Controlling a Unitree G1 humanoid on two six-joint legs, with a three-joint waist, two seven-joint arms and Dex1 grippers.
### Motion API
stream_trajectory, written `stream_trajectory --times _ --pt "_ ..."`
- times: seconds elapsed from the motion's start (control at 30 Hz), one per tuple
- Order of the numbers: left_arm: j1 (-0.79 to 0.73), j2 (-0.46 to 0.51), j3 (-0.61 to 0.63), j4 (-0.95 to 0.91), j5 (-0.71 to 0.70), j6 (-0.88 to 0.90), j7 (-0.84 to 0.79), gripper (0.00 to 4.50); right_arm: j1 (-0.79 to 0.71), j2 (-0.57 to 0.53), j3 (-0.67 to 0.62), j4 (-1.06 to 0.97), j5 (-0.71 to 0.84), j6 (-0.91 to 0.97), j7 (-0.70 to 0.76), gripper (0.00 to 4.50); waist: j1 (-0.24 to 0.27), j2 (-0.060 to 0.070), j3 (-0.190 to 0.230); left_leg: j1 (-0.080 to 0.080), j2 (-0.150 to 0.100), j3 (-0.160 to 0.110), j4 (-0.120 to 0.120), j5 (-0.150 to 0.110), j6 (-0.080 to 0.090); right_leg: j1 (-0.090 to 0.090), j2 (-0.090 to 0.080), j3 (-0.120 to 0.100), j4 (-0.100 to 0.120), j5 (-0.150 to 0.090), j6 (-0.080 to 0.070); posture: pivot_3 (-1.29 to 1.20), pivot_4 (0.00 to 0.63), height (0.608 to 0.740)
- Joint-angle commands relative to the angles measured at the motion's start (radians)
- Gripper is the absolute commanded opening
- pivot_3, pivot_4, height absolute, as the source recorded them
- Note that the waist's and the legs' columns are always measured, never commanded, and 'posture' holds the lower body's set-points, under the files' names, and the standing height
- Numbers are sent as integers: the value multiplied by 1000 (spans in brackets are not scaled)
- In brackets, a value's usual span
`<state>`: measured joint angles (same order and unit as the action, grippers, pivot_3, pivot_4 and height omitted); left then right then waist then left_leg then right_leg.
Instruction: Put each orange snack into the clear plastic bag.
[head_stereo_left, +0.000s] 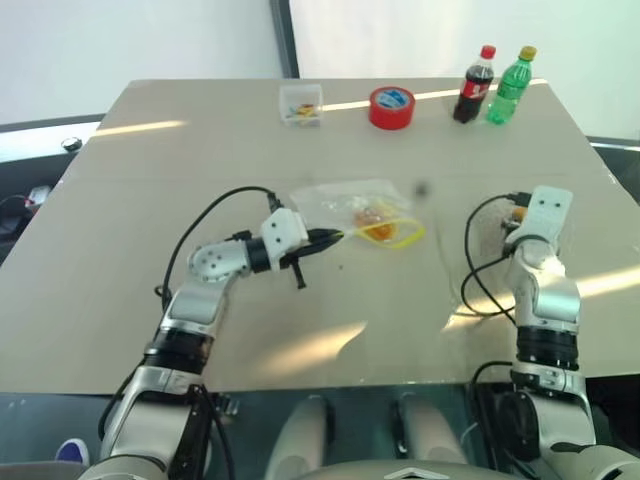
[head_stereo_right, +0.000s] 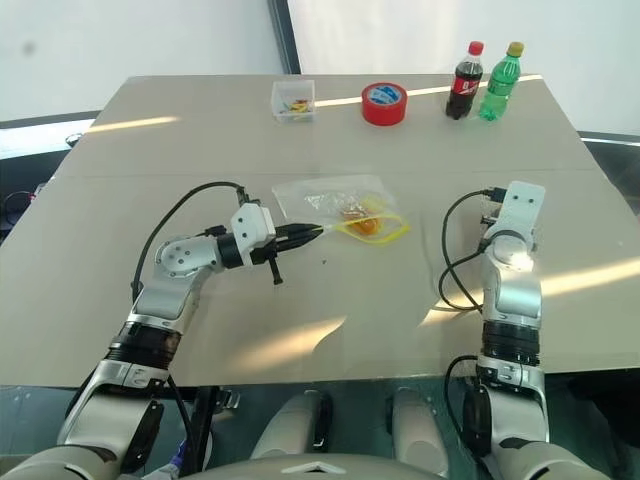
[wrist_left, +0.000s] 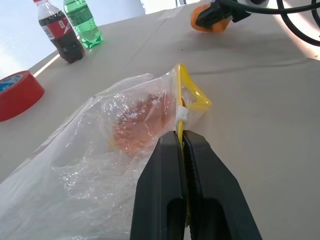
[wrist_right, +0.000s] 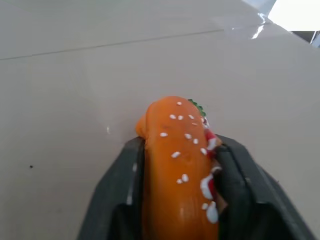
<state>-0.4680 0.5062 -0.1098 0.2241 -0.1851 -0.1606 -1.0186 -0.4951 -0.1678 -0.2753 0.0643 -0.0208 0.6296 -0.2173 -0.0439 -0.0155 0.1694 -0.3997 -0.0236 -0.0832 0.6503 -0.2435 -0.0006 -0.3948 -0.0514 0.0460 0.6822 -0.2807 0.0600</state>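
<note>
My right gripper has the speckled orange snack, still held low over the tabletop. I need to set it down in the clear plastic bag (head_stereo_left: 361, 225) next to the other snack.
The clear plastic bag (head_stereo_left: 345, 203) lies crumpled mid-table. My left gripper (wrist_left: 182, 136) is shut on the yellow strip (wrist_left: 193, 98) at the bag's edge, and the strip bows open just beyond the fingertips. One orange snack (wrist_left: 136, 125) sits inside the bag. On the right side of the table, my right gripper (wrist_right: 179, 144) is shut on a second orange snack (wrist_right: 176, 165), speckled and oval, held low over the tabletop. This held snack (head_stereo_left: 518, 212) is well to the right of the bag's opening.
A red tape roll (head_stereo_left: 391, 107), a small clear box (head_stereo_left: 301, 104), a cola bottle (head_stereo_left: 474, 86) and a green bottle (head_stereo_left: 510, 87) stand along the far edge. Black cables loop beside both wrists. Bare tabletop lies between the bag and the right gripper.
</note>
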Motion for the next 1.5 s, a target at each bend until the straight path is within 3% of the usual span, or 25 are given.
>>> stream_trajectory --times 0.03,0.27,0.57,0.8,1.3,1.5 --pt "-3 0 15 -46 -11 -1 11 0 42 -51 83 -131 -22 -21 90 591 0 0 0 0 0 0 0 0 0 0 0 0 0 0 0 0 150 740" --pt "-6 -4 24 -55 -23 27 23 0 187 -150 304 -480 140 73 462 591 -2 0 0 0 1 0 0 0 0 0 1 0 -1 0 0 0 150 740" --pt "-10 -5 33 -84 -42 69 35 0 207 -189 412 -605 230 163 602 591 6 0 0 -1 1 -3 1 0 0 2 0 -3 -2 0 0 0 150 740" --pt "0 -1 45 -122 -57 98 34 0 170 -175 448 -530 216 175 599 591 4 0 0 0 1 -3 1 0 0 2 0 -3 -2 0 0 0 150 740" --pt "71 65 10 -169 -65 39 -123 0 44 0 368 -233 240 64 545 591 5 0 0 0 1 -3 1 0 0 2 0 -3 -2 0 0 0 150 740" --pt "64 59 17 -154 -53 45 -110 0 72 -28 486 -194 212 -135 702 591 1 0 0 0 1 -3 0 0 0 1 0 -3 -2 0 0 0 150 740"
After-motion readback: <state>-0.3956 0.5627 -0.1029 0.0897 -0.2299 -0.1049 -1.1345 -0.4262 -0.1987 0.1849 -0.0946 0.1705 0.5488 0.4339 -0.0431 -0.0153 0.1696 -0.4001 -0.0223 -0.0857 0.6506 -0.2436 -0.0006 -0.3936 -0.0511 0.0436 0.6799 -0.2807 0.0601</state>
